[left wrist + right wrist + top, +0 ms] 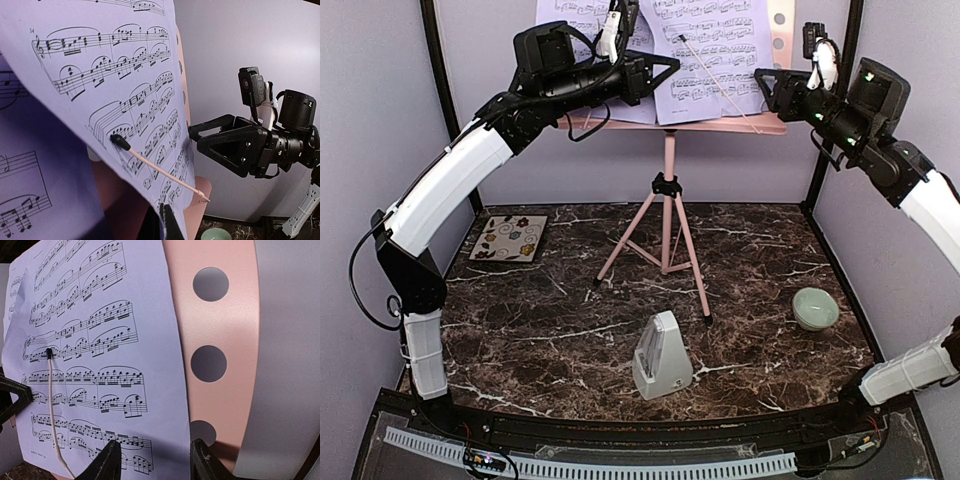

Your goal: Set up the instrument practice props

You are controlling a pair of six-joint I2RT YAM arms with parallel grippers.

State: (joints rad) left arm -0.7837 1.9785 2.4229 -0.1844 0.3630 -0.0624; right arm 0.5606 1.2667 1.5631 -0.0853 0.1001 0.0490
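Observation:
The page under the holder arm bows and leaves the holes of the desk uncovered, so I will pinch the page's side edge (pixel 187 427) with my right gripper and pull it over those holes.
The pink tripod music stand (pixel 668 190) stands mid-table with lavender sheet-music pages (pixel 715 45) on its perforated desk (pixel 225 340). A thin pink holder arm (pixel 160 170) with a black tip lies across the right page (pixel 100 75). My left gripper (pixel 672 66) is shut on that page's edge (pixel 169 222), bowing it off the desk. My right gripper (pixel 155 462) is open, its fingers astride the page's (pixel 100 340) right edge, also visible from the left wrist (pixel 194 137). The grey-white metronome (pixel 662 357) stands upright near the table's front.
A pale green bowl (pixel 816 308) sits at the right of the marble table (pixel 540 330). A floral coaster (pixel 510 238) lies at the back left. The stand's tripod legs (pixel 695 270) spread across the middle. Walls close in on both sides.

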